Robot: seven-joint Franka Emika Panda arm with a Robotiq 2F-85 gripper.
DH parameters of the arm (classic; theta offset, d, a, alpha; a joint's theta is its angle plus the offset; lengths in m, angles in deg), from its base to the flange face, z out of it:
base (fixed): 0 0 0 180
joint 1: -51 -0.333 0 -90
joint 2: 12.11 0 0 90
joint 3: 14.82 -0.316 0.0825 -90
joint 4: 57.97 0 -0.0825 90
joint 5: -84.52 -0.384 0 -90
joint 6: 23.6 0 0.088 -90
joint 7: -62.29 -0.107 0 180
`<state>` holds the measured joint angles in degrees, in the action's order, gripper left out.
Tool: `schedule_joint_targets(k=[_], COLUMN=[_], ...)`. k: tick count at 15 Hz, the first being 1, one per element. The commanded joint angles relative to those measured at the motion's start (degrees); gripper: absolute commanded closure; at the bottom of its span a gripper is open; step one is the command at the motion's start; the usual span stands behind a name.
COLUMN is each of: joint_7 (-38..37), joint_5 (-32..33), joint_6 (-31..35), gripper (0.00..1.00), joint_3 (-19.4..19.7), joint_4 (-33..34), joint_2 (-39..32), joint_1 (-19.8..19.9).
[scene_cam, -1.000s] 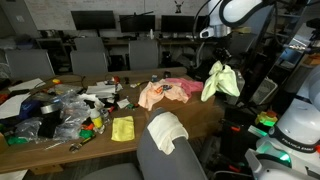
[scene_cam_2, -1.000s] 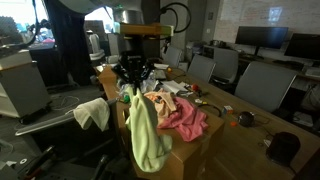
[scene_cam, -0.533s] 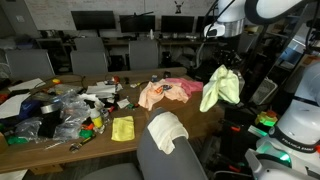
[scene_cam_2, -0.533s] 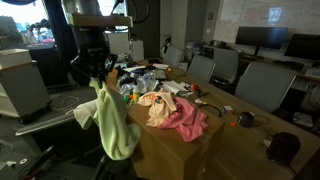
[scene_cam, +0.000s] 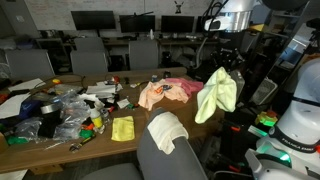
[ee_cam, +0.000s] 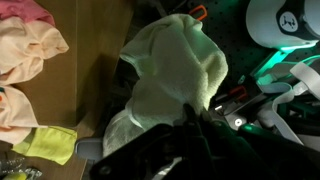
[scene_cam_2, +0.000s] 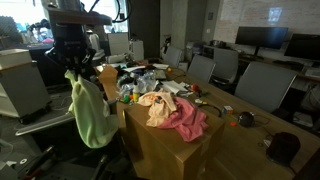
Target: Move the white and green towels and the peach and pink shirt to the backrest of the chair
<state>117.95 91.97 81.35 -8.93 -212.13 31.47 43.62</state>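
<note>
Next, I release the green towel over the grey chair backrest, against the lower edge of the cream-white towel [scene_cam: 179,153].
The pale green towel [scene_cam: 217,92] hangs off the table's end, pinched at its top by my shut gripper [scene_cam: 222,62]. In an exterior view the gripper [scene_cam_2: 75,68] holds the green towel [scene_cam_2: 90,112] beside the table corner. The wrist view shows the green towel [ee_cam: 175,70] bunched at the fingertips of the gripper [ee_cam: 197,115]. A cream-white towel [scene_cam: 167,130] lies draped over the grey chair backrest [scene_cam: 150,165]. The peach shirt [scene_cam: 153,96] and pink shirt [scene_cam: 186,88] lie crumpled together on the wooden table [scene_cam: 130,112]; both the peach shirt [scene_cam_2: 155,105] and the pink shirt [scene_cam_2: 186,120] show there too.
A small bright yellow cloth [scene_cam: 122,128] lies near the table's front edge. Clutter of bags and bottles [scene_cam: 60,110] covers one end. Grey office chairs [scene_cam: 90,60] stand behind the table, and a white machine with green lights [scene_cam: 285,135] is beside the chair.
The gripper has carried the green towel away from over the table end, outward and a little higher, so the cloth now hangs off the table's side. The shirts and white towel stayed put.
</note>
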Motion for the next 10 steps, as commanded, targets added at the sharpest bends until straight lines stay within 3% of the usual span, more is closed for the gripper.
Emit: schedule_joint_targets(k=[1, 10], joint_7=[-4.3, -17.1], joint_5=[-4.7, -7.0], joint_6=[3.1, 11.2], gripper=[0.99, 0.99], joint_3=[-1.5, -8.9], joint_4=[0.4, 5.0], joint_2=[0.4, -9.7], joint_1=[-2.5, -8.2])
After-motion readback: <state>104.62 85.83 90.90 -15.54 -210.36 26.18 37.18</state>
